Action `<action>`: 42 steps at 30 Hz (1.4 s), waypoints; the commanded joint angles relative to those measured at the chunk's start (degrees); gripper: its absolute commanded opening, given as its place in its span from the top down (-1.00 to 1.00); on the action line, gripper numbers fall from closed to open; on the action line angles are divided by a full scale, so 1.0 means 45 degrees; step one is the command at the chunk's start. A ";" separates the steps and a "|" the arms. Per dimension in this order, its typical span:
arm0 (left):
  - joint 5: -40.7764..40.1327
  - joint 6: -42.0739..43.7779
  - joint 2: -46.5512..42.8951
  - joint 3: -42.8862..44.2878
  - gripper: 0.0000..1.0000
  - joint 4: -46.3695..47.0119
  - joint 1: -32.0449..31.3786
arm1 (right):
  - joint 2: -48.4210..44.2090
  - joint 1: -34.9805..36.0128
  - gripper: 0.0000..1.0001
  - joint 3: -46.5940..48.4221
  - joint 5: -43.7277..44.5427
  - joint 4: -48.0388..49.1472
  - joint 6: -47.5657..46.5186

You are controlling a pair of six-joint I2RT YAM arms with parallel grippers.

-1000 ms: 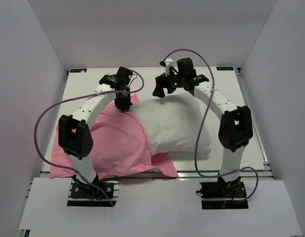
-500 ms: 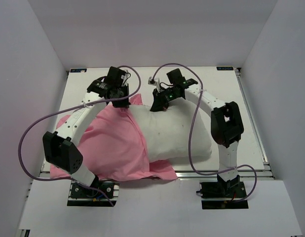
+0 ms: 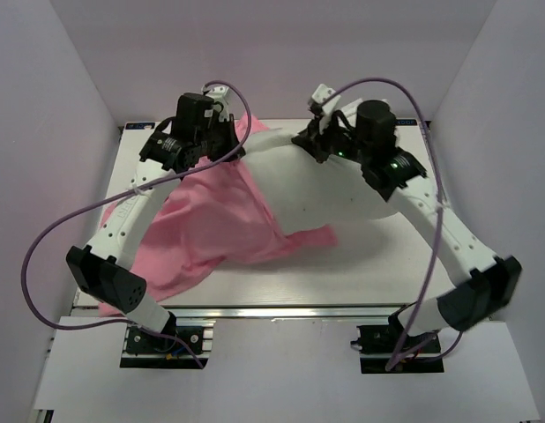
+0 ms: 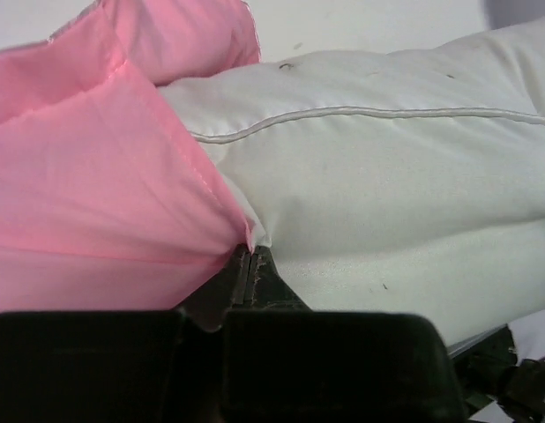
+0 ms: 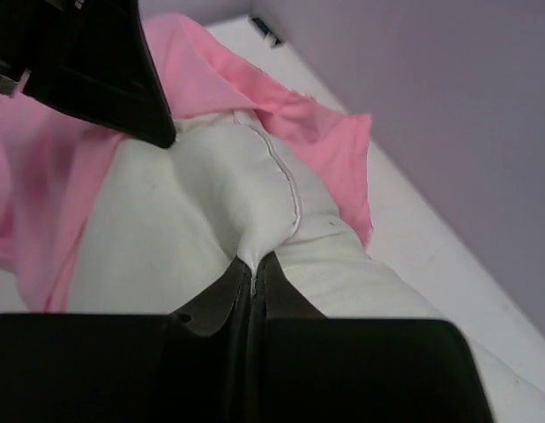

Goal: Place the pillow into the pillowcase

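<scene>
The left gripper is pinching the pillow's cloth along with the pillowcase's hem, so it should open and take only the pillowcase (image 4: pixel 218 210) before the pillow gets pushed in.
The white pillow (image 3: pixel 321 189) lies at the back middle of the table, with its left part under the pink pillowcase (image 3: pixel 202 220). My left gripper (image 3: pixel 230 148) is shut on the pillowcase's hem where it meets the pillow, at the far left. In the left wrist view the gripper (image 4: pixel 250 253) pinches the pink edge of the pillowcase (image 4: pixel 87 176) against the pillow (image 4: pixel 387 176). My right gripper (image 3: pixel 306 141) is shut on a pinch of the pillow's far edge. In the right wrist view its tips (image 5: pixel 255 264) grip a fold of the pillow (image 5: pixel 184 203), with the pillowcase (image 5: pixel 317 123) behind.
The white table (image 3: pixel 387 264) has walls on the left, right and back. The table's front rail (image 3: pixel 281 310) runs just behind the arm bases. Purple cables (image 3: pixel 70 229) loop beside each arm. The left gripper's black body (image 5: pixel 87 62) shows top left in the right wrist view.
The right gripper has gone from open to shut on the pillow. Both arms have moved toward the back and risen, drawing the pillow and pillowcase away from the front edge.
</scene>
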 commanded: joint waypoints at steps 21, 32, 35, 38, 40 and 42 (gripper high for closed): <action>-0.1104 0.0525 -0.2671 -0.1860 -0.35 -0.0644 -0.0367 | -0.4462 0.5829 1.00 -1.0552 0.5985 0.4166 0.2391; -0.4003 0.2088 -0.0450 0.1111 -0.65 -0.2753 -0.2395 | -0.4833 0.6142 1.00 -1.1021 0.6103 0.4342 0.3154; -0.5942 0.1719 0.0839 0.1890 -0.66 -0.3651 -0.3394 | -0.5009 0.6162 1.00 -1.1119 0.6219 0.4381 0.3328; -0.6981 0.1366 0.1353 0.2439 -0.54 -0.4005 -0.3473 | -0.5205 0.6181 1.00 -1.1255 0.6259 0.4382 0.3486; -0.7779 0.1095 0.1567 0.2498 -0.50 -0.3849 -0.3512 | -0.5380 0.6201 1.00 -1.1353 0.6142 0.4381 0.3467; -0.9045 0.0666 0.1975 0.2751 -0.41 -0.4217 -0.3532 | -0.5497 0.6220 1.00 -1.1509 0.6141 0.4381 0.3505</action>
